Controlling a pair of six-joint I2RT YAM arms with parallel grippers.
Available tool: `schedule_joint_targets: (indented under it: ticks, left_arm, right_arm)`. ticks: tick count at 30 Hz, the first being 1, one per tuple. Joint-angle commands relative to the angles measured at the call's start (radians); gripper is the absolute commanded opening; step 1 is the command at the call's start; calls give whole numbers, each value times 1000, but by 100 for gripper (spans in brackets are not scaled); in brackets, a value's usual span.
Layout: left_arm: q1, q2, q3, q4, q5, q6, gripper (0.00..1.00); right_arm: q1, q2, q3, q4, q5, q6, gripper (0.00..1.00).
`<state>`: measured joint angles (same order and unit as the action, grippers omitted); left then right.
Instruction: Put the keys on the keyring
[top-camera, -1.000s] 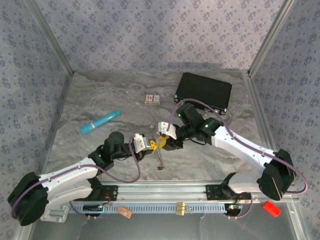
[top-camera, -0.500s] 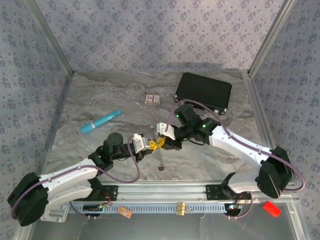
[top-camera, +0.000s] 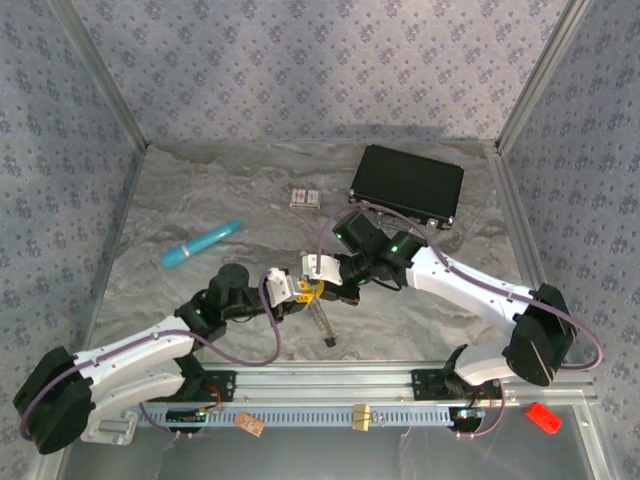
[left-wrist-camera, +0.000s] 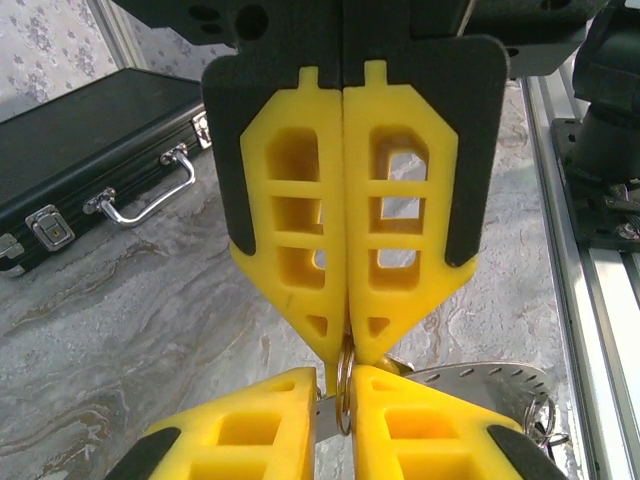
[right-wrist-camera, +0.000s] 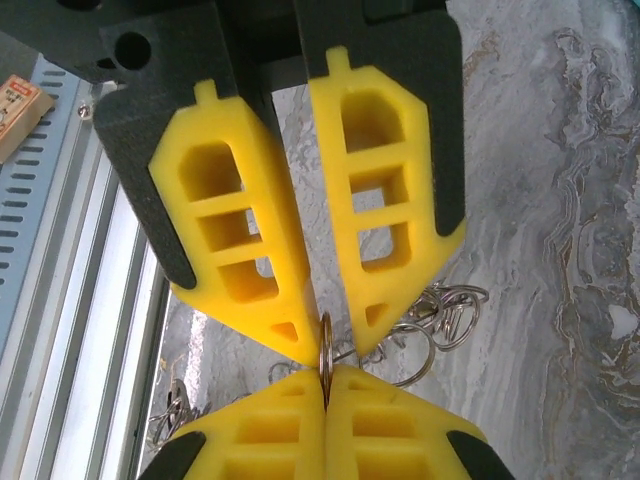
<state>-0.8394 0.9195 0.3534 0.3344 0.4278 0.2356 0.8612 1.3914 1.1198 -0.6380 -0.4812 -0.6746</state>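
Note:
The robot's right gripper is pinching the keyring's lower edge, so the left gripper should close on the keyring's other edge (right-wrist-camera: 326, 326) before the right gripper opens and backs away.
My two grippers meet tip to tip low over the middle of the table, left gripper (top-camera: 303, 292) against right gripper (top-camera: 320, 288). The keyring (right-wrist-camera: 325, 350) is a thin silver split ring, edge-on. In the right wrist view my right gripper (right-wrist-camera: 325, 373) is shut on its lower edge. My left gripper (left-wrist-camera: 338, 372) has its jaws slightly apart, the keyring (left-wrist-camera: 343, 385) standing in the gap. A flat slotted silver piece (left-wrist-camera: 485, 378) and a brass bit lie just behind; I cannot tell whether these are the keys. A string of small rings (top-camera: 323, 322) hangs to the table.
A black case (top-camera: 407, 185) lies at the back right, a small red-and-white box (top-camera: 306, 198) left of it, and a teal stick (top-camera: 202, 244) at the left. The metal rail (top-camera: 330, 378) runs along the near edge.
The right gripper has shifted a little to the left and down. The left jaws have parted slightly. The low end of the hanging rings has slid toward the near edge.

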Motion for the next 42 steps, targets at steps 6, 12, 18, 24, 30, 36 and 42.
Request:
schedule_joint_targets:
  ticks: [6, 12, 18, 24, 30, 36, 42]
  left_arm:
    - [-9, 15, 37, -3, 4, 33, 0]
    - [-10, -30, -25, 104, -8, 0, 0]
    - [-12, -48, -53, 141, -9, -5, 0]
    - [-13, -52, -51, 138, -6, -2, 0]
    - [-14, -56, -51, 139, -6, -3, 0]
    - [-15, -56, -50, 138, -7, 0, 0]
    - [-15, -58, -53, 140, 2, 1, 0]
  right_arm:
    - [5, -8, 31, -7, -56, -1, 3]
    - [-95, -123, -119, 184, -120, 183, 35]
    - [-88, -137, -176, 229, -108, 271, 36]
    - [-72, -105, -162, 220, -128, 253, 36]
    - [-62, -74, -140, 197, -132, 229, 28]
    - [-65, -68, -134, 183, -125, 222, 6]
    - [-85, -72, -140, 152, -99, 226, 0]
